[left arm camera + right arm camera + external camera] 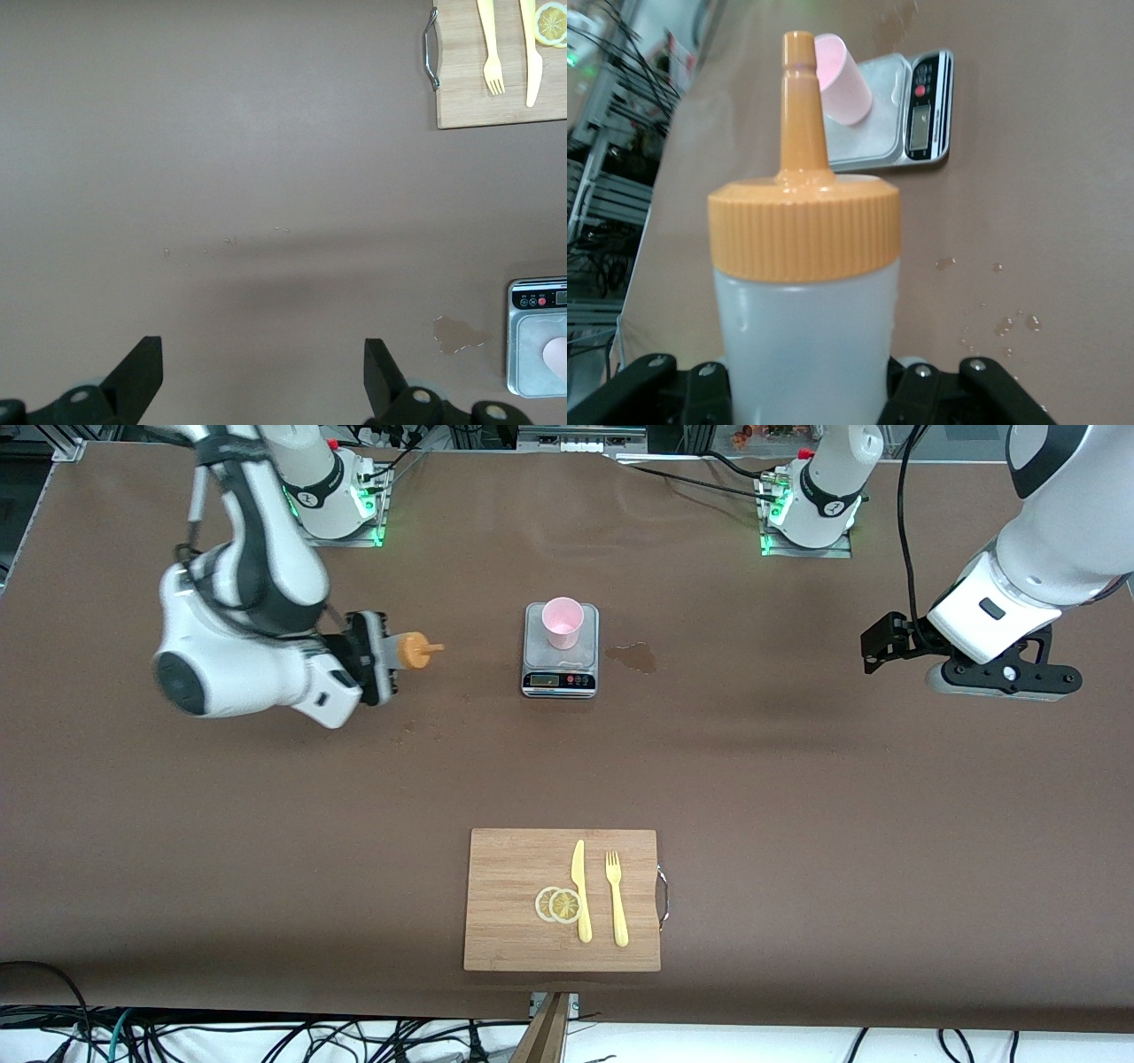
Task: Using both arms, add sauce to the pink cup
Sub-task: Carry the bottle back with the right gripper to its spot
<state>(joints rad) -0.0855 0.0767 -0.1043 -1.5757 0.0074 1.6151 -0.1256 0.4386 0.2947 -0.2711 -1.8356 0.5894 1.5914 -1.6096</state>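
The robot's right gripper should stand the sauce bottle on the bare table (347,702) next to the small drops.
My right gripper (379,657) is shut on the sauce bottle (409,650) and holds it tipped on its side above the table, toward the right arm's end. Its orange nozzle points at the pink cup (563,622). The cup stands upright on a small grey scale (559,680). In the right wrist view the bottle (804,301) fills the middle between my right gripper's (806,390) fingers, with the cup (843,80) and the scale (921,124) past its nozzle. My left gripper (1010,680) hangs open and empty over bare table at the left arm's end; it also shows in the left wrist view (261,367).
A wet patch (633,657) lies beside the scale toward the left arm's end, also in the left wrist view (456,334). A wooden cutting board (505,868) with a yellow knife, a fork and lemon slices lies near the front edge. Small drops (1001,326) dot the table.
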